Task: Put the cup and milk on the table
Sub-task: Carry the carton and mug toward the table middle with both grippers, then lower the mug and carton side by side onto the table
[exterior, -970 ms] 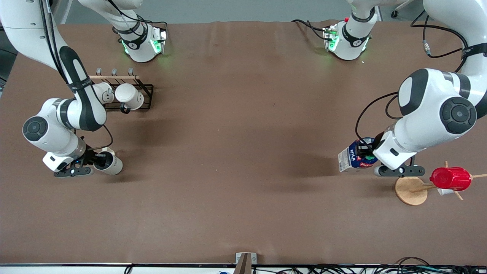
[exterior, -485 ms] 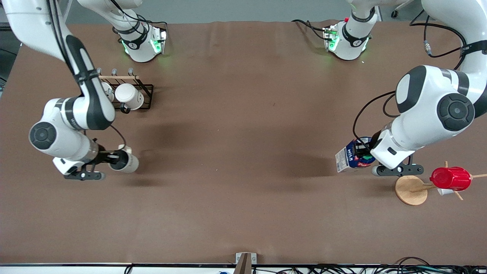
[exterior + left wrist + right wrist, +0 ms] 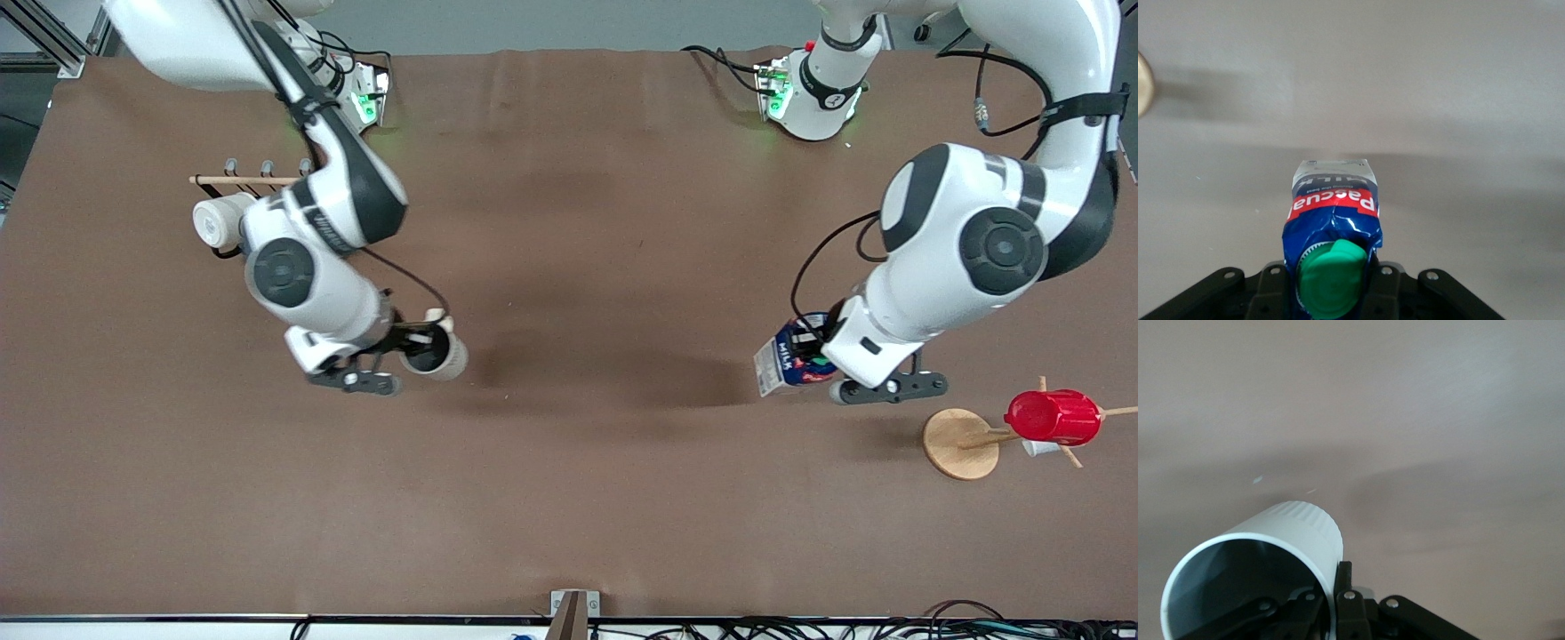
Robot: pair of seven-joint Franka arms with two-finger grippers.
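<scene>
The white cup, now held tilted to the side of the table's middle, will go down from my right gripper onto the bare middle of the brown table (image 3: pixel 577 369) between my two grippers.
My right gripper (image 3: pixel 416 340) is shut on the rim of the white cup (image 3: pixel 434 354) and holds it tilted over the brown table, on the right arm's side of the middle. In the right wrist view the cup (image 3: pixel 1271 553) shows its dark inside, one finger inside the rim and one outside. My left gripper (image 3: pixel 816 348) is shut on the blue and white milk carton (image 3: pixel 784 363) and holds it roughly upright, cap up, over the table toward the left arm's end. In the left wrist view the carton (image 3: pixel 1333 220) shows its green cap (image 3: pixel 1331 279) and red label between the fingers.
A black wire rack with a wooden rail (image 3: pixel 240 180) and a white mug (image 3: pixel 213 224) stands toward the right arm's end. A wooden stand (image 3: pixel 960 443) carrying a red plastic cup (image 3: pixel 1053 417) stands toward the left arm's end, beside the left gripper.
My right gripper has carried the cup from the right arm's end toward the table's middle. My left gripper has carried the milk a little toward the middle, away from the wooden stand.
</scene>
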